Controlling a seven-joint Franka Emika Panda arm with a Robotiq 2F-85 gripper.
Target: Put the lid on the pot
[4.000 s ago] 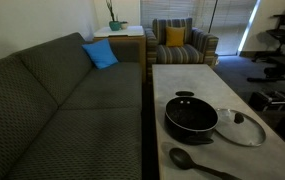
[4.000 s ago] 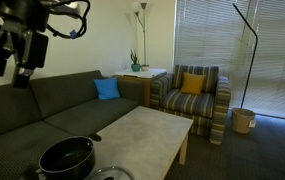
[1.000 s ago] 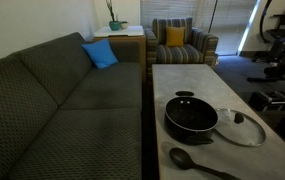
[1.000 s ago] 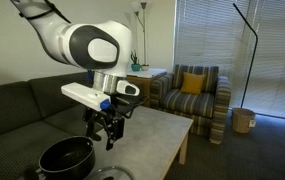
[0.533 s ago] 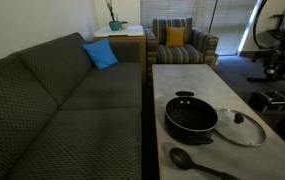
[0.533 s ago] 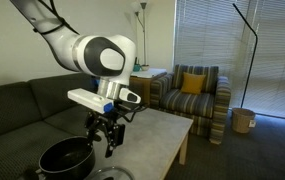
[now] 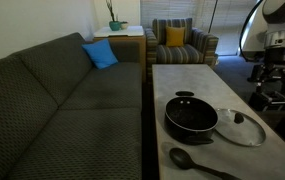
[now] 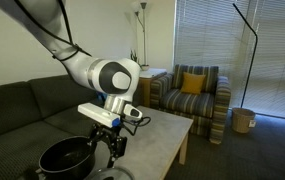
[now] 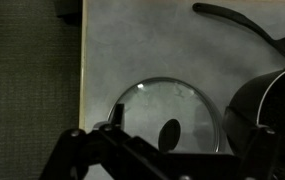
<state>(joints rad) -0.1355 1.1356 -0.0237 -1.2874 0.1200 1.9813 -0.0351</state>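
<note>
My gripper should next move down to the black knob [image 7: 239, 118] [image 9: 169, 134] of the glass lid and close there, since the knob stands up from the lid where its open fingers can grip it.
The black pot [image 7: 191, 117] stands on the light coffee table [image 7: 174, 78], with the glass lid [image 7: 241, 127] flat on the table beside it, touching or nearly touching. Both also show in an exterior view, the pot [image 8: 65, 158] and the lid [image 8: 108, 174] at the bottom edge. My gripper [image 8: 107, 149] hangs open and empty well above the lid; it also shows at the right edge of an exterior view [image 7: 266, 80]. In the wrist view my gripper's fingers [image 9: 190, 126] straddle the lid [image 9: 152, 100], whose black knob [image 9: 168, 132] lies between them. The pot [image 9: 272, 100] is at the right.
A black long-handled spoon [image 7: 196, 161] lies on the table in front of the pot, also in the wrist view [image 9: 237, 18]. A dark sofa [image 7: 72, 100] runs along the table's side. A striped armchair [image 7: 182, 45] stands beyond its far end.
My arm has swung down from high up and lowered over the lid. It has come into view at the right edge of an exterior view. Pot, lid and spoon have not moved.
</note>
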